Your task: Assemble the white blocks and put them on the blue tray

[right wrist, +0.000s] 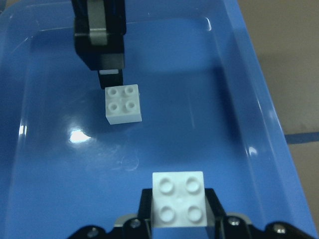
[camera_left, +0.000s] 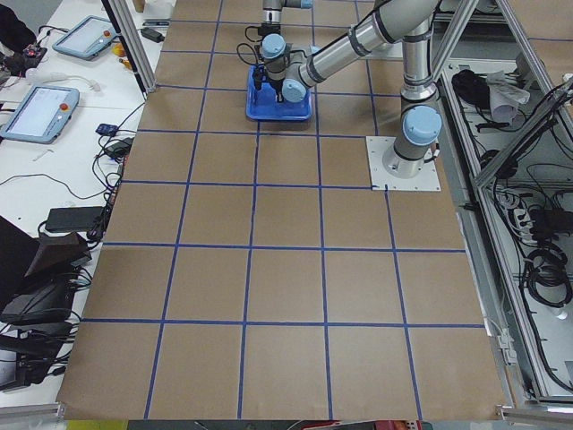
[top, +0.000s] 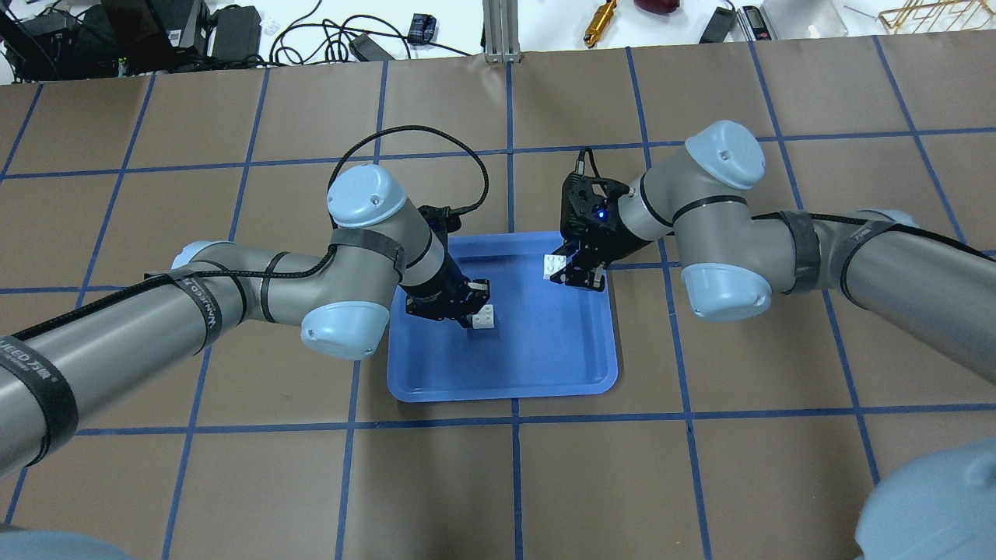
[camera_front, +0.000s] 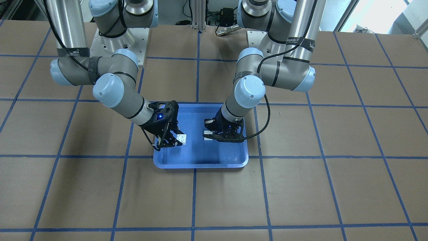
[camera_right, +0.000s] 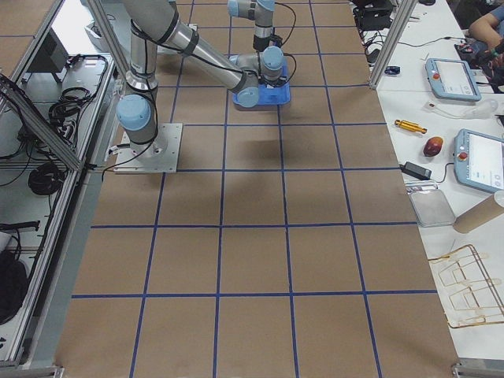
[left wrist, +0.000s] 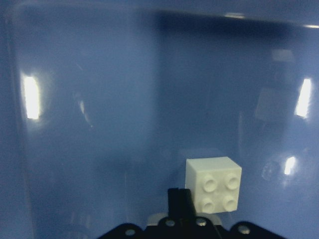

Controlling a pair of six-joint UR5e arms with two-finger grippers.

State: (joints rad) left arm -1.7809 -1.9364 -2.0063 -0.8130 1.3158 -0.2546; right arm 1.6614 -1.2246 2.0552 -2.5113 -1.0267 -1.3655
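Next, my right gripper will let go of its white block against the other white block (camera_front: 200, 136) (right wrist: 127, 137), which is beside my left gripper's fingers.
The blue tray (top: 545, 373) lies at the table's middle, and both grippers hang over it. My right gripper (top: 568, 269) is shut on one white block (top: 554, 267), studs up, and holds it above the tray's right part. The right wrist view shows that block (right wrist: 178, 199) between the fingers (right wrist: 215, 203). The second white block (top: 484, 317) sits studs up in the tray's left part. My left gripper (top: 472, 301) points down with its jaws together, and its fingertips are against that block's edge (right wrist: 123, 103). In the left wrist view the block (left wrist: 213, 185) lies just right of a finger (left wrist: 179, 201).
The brown table has a blue tape grid. Both arms' elbows are raised high above the table. Cables, tools and teach pendants lie on the benches beyond the table's edges. The tray floor between the two blocks is bare.
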